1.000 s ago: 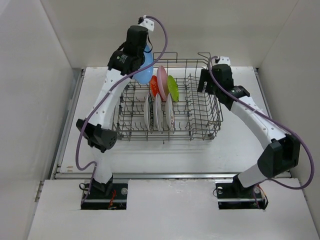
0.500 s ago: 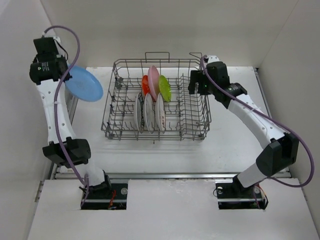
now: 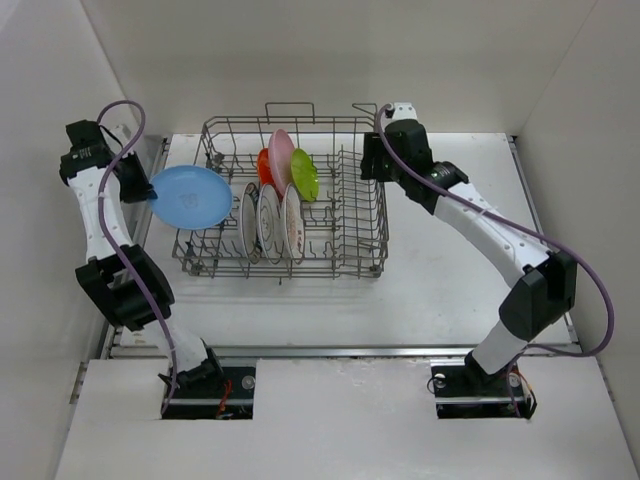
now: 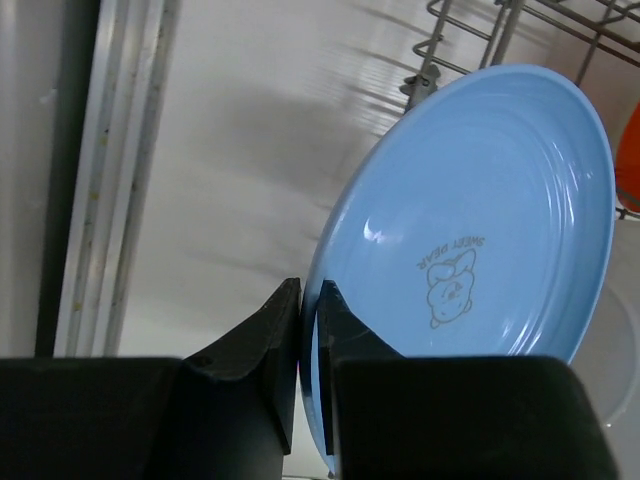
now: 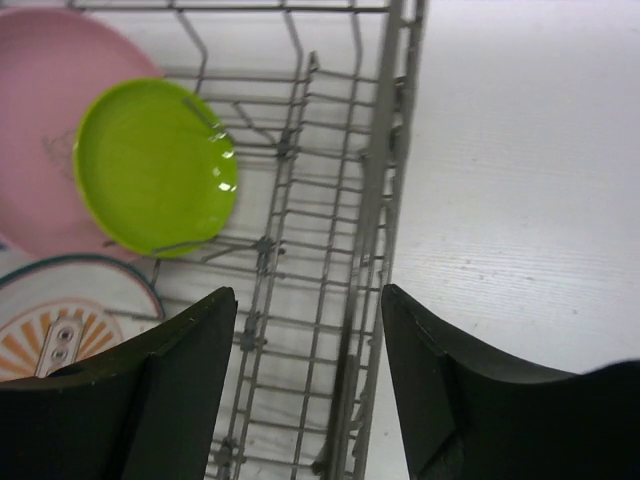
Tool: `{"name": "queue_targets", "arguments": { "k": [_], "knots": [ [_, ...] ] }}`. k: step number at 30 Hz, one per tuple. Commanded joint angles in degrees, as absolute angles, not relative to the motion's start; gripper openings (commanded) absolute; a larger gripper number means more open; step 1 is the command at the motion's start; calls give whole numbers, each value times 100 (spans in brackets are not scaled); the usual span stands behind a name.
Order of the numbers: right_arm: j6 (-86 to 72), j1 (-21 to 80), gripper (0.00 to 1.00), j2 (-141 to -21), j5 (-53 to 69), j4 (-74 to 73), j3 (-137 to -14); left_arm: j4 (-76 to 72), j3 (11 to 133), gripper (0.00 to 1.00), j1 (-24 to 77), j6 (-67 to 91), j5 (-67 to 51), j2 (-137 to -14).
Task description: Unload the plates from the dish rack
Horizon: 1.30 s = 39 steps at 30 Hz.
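The robot's left gripper needs to let go of the blue plate, still held beside the grey dish rack, on the table (image 3: 219,226) between the metal rail and the white printed plates.
My left gripper (image 3: 135,186) is shut on the rim of a blue plate (image 3: 191,196) and holds it over the left edge of the grey wire dish rack (image 3: 363,232); the left wrist view shows the blue plate (image 4: 470,260) pinched between my fingers (image 4: 275,330). In the rack stand an orange-red plate (image 3: 264,166), a pink plate (image 3: 282,156), a lime-green plate (image 3: 305,174) and three white printed plates (image 3: 268,222). My right gripper (image 3: 372,166) is open, its jaws straddling the rack's right wall (image 5: 375,210). The lime-green plate (image 5: 155,165) and the pink plate (image 5: 45,100) show in the right wrist view.
White walls enclose the table on the left, back and right. A metal rail (image 3: 150,170) runs along the table's left edge, under my left arm. A white printed plate's rim (image 5: 70,300) shows at the lower left of the right wrist view.
The left arm has swung the blue plate out of the rack to the left and lowered it. The rack has slid leftward, with the right gripper moving with it.
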State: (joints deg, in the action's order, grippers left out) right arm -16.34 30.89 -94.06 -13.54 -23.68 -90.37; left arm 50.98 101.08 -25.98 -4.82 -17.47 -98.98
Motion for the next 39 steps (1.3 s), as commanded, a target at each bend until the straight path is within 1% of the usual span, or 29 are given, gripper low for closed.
{"name": "queue_targets", "arguments": {
  "k": [1,2,4,7,8,10,13,14,15,17,18,19,23,25,28,32,35,39],
  "knots": [
    [-1994,3129,64,-9396,-2747,-2266,-9343,4948,10124,0,-2619,-606,-1907,-9993],
    [-2056,3077,62,-9448,-2899,-2355,-9343,4948,10212,0,-2619,-554,-2012,-9993],
    [-2197,3024,62,-9518,-2997,-2617,-9343,5001,10431,0,-2619,-501,-2336,-9932],
    [-2249,2962,68,-9685,-3015,-2769,-9448,5238,11046,0,-2619,-352,-2548,-9932],
    [-2250,2962,69,-9686,-2806,-2838,-9448,5360,11378,0,-2619,-291,-2549,-9932],
    [-2180,2909,69,-9834,-2541,-2839,-9448,5440,11644,0,-2619,-290,-2619,-9879],
    [-2127,2909,64,-9984,-2066,-2769,-9448,5493,11874,0,-2619,-229,-2672,-9739],
    [-2127,2909,61,-9984,-2065,-2769,-9448,5493,11926,0,-2619,-229,-2541,-9686],
    [-2127,2909,50,-10037,-2005,-2769,-9448,5493,11927,0,-2619,-229,-2462,-9599],
    [-2127,2856,33,-10037,-2082,-2769,-9448,5440,11875,0,-2619,-229,-2260,-9519],
    [-2127,2796,20,-10037,-2153,-2769,-9396,5440,11874,0,-2706,-229,-2102,-9519],
    [-2127,2708,15,-9976,-2345,-2769,-9326,5388,11874,0,-2759,-176,-2101,-9449],
    [-1803,2321,4,-9547,-2496,-2708,-9053,5388,11926,0,-3128,0,-2101,-9448],
    [-1215,2163,1,-9353,-2496,-2419,-8887,5388,12005,0,-3199,0,-2101,-9501],
    [-495,1855,0,-9141,-2435,-2347,-8745,5388,12059,0,-3199,0,-2179,-9553],
    [26,1416,0,-9088,-2146,-2268,-8745,5388,11997,0,-3199,-61,-2180,-9615],
    [149,1047,0,-9018,-1855,-2188,-8640,5326,11682,0,-3199,-114,-2180,-9677],
    [334,801,0,-9018,-1907,-2127,-8587,5133,11049,0,-3199,-264,-2232,-9904]
  ]
}}
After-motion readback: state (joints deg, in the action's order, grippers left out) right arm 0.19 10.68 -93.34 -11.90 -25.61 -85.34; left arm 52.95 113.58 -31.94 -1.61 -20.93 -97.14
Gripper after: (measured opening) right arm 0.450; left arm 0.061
